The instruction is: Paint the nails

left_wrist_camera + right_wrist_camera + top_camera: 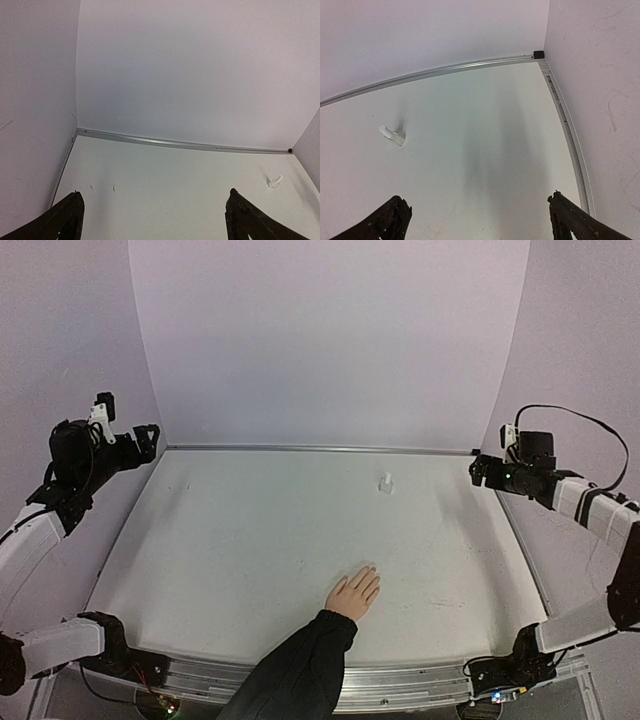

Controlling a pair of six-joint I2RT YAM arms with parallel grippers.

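The robot's right gripper will next move to the bottle's white cap (pixel 387 478) (pixel 385 131) and close there, so that the bottle's clear body stays free below the fingers.
A light-skinned hand (pixel 353 594) with a dark sleeve (pixel 300 670) lies flat on the white table near the front edge, fingers pointing to the far right. Its nails (pixel 369 577) are too small to tell apart. A small clear white-capped bottle (pixel 386 483) stands at the far middle of the table; it also shows as a bottle (pixel 274 181) in the left wrist view and a bottle (pixel 392 135) in the right wrist view. My left gripper (pixel 148 440) (pixel 155 192) hangs open and empty at the far left. My right gripper (pixel 478 471) (pixel 477 197) hangs open and empty at the far right.
A metal rail (pixel 320 448) runs along the table's far edge below the white back wall. Side rails (pixel 567 135) border the table on the right and left. Both arm bases (pixel 110 645) sit at the near corners.
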